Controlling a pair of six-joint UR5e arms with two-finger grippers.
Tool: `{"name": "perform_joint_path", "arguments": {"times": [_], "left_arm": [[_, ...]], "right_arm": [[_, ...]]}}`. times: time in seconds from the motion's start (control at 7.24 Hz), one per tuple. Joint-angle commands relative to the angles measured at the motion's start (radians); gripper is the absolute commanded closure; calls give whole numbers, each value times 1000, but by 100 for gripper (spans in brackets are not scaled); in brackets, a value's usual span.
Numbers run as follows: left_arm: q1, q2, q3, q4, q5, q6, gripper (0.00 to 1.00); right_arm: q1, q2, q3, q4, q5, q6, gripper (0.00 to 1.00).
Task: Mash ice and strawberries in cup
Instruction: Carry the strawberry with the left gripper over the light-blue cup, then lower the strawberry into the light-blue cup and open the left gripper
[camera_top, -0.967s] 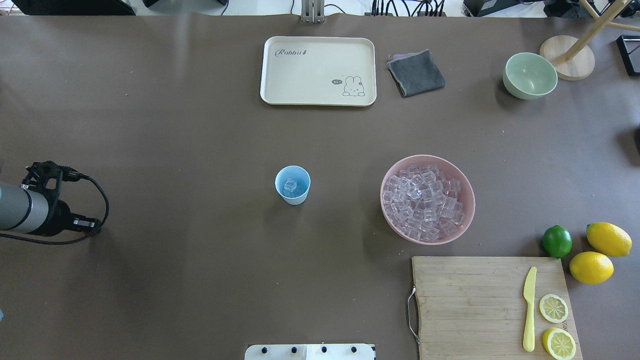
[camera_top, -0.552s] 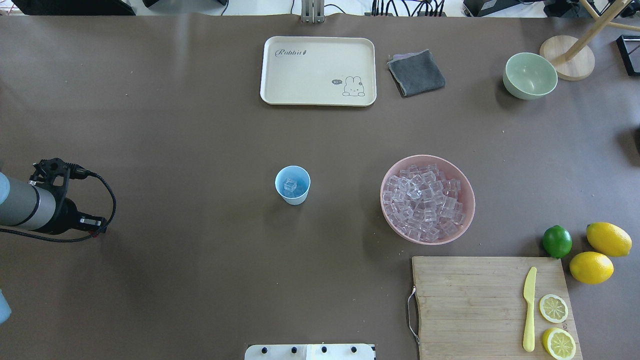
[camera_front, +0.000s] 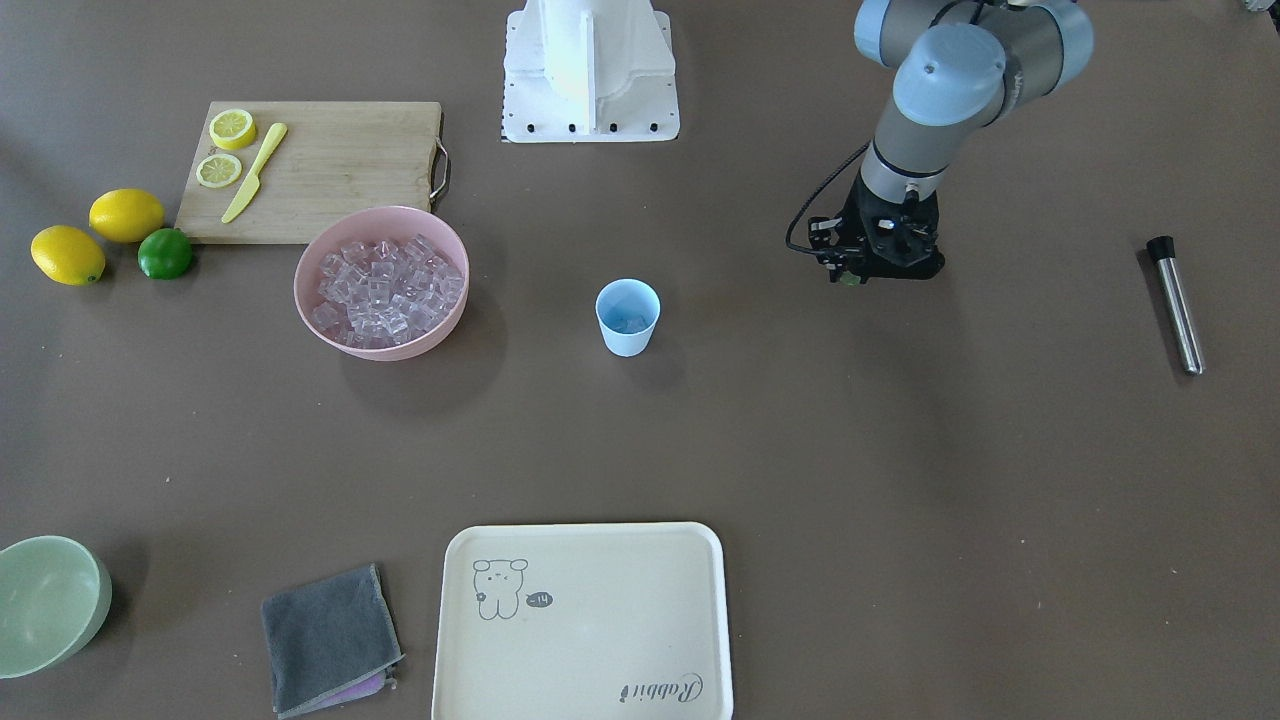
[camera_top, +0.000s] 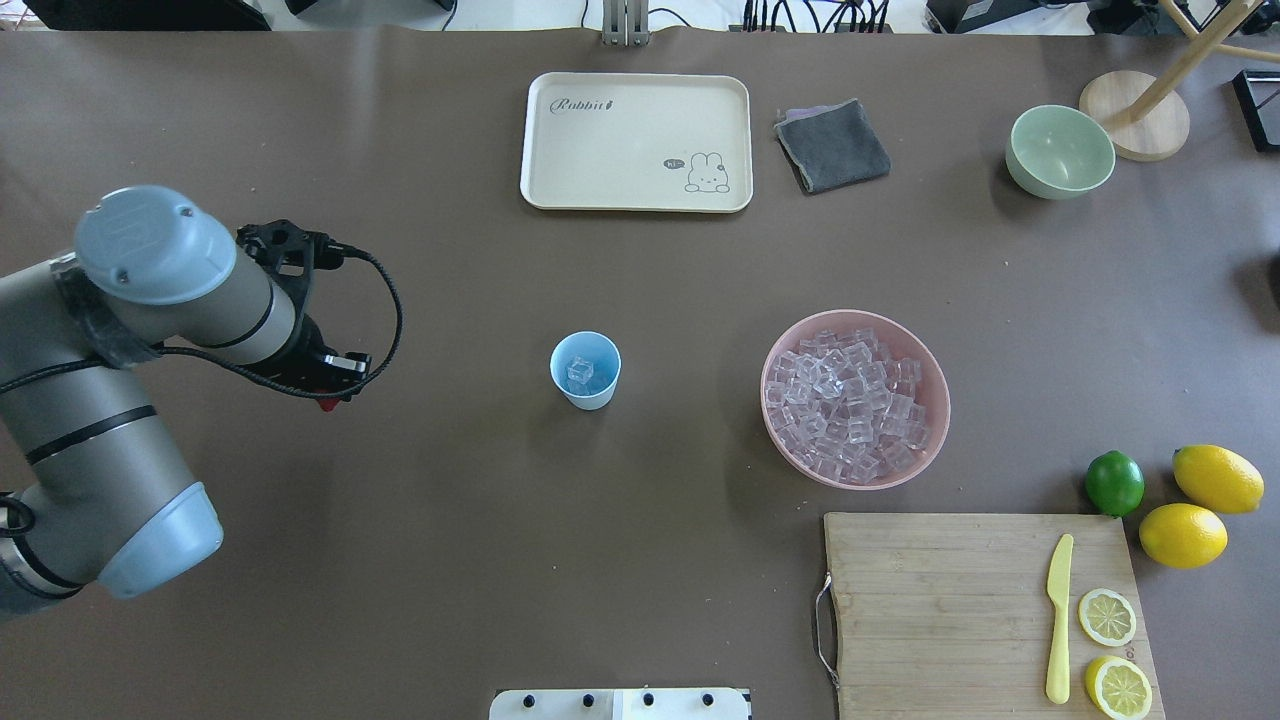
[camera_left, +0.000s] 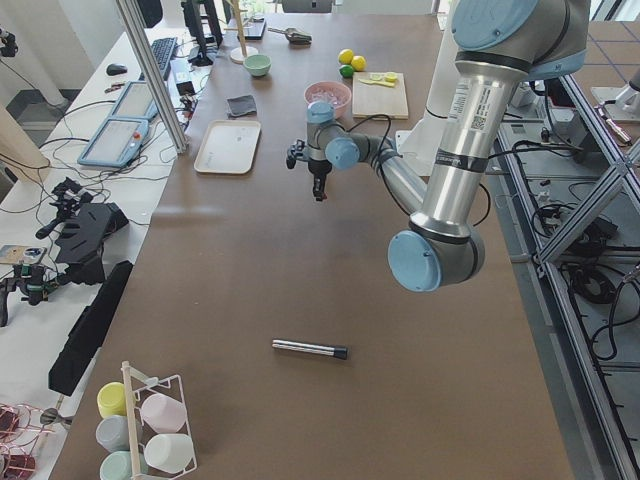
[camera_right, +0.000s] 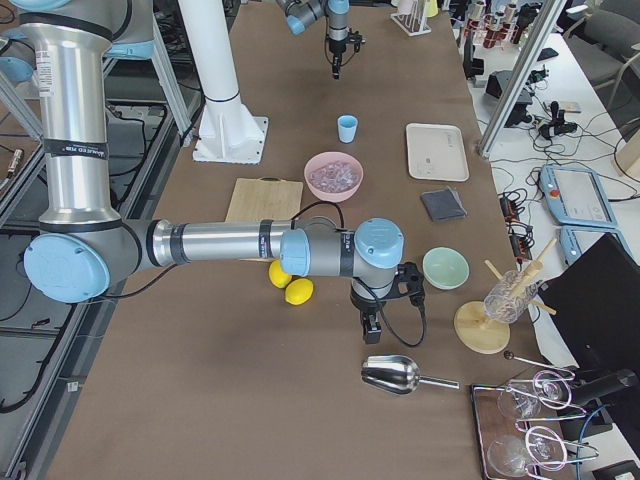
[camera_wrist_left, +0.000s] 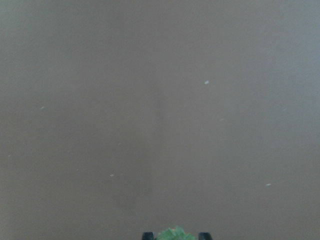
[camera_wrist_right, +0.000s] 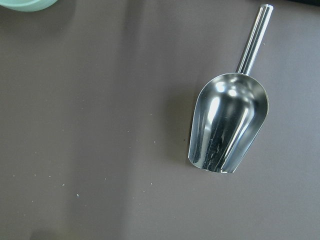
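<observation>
Next, my left gripper lets go of the strawberry on the ice inside the light blue cup (camera_front: 624, 314).
The light blue cup (camera_top: 585, 371) stands upright mid-table with one ice cube (camera_top: 580, 372) inside; it also shows in the front view (camera_front: 628, 318). More ice (camera_top: 850, 402) fills the pink bowl (camera_top: 935, 420). My left gripper (camera_wrist_left: 175, 236) is shut on the strawberry (camera_wrist_left: 175, 232), whose green leaves show between the fingertips; a red tip of the strawberry (camera_top: 327, 404) shows in the overhead view. It hangs above the table, left of the cup and apart from it. My right gripper (camera_right: 368, 325) hovers by a steel scoop (camera_wrist_right: 227, 127); I cannot tell its state.
A steel muddler (camera_front: 1175, 305) lies at the table's left end. A cream tray (camera_top: 540, 140), grey cloth (camera_top: 832, 146) and pale green bowl (camera_top: 1060, 150) sit at the far side. A cutting board (camera_top: 930, 600) with knife and lemon halves, a lime (camera_top: 1114, 482) and lemons sit at right.
My left arm has swung in from the overhead view's left edge toward the cup, carrying the strawberry. The cup and the bowl have not moved.
</observation>
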Motion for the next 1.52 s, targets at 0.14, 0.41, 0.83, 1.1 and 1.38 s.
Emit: {"name": "perform_joint_path", "arguments": {"times": [0.14, 0.41, 0.83, 1.1, 1.38], "left_arm": [[59, -246, 56, 91, 1, -176, 82], [76, -338, 135, 68, 4, -172, 82], [96, -402, 277, -74, 70, -204, 82], [109, -400, 280, -81, 79, -235, 82], [118, -400, 281, -82, 82, -266, 80]], "right_arm": [[0, 7, -2, 1, 1, 20, 0], [0, 10, 5, 1, 5, 18, 0], [2, -1, 22, -1, 8, 20, 0], [2, -1, 24, -1, 10, 18, 0], [2, -1, 21, -1, 8, 18, 0]]}}
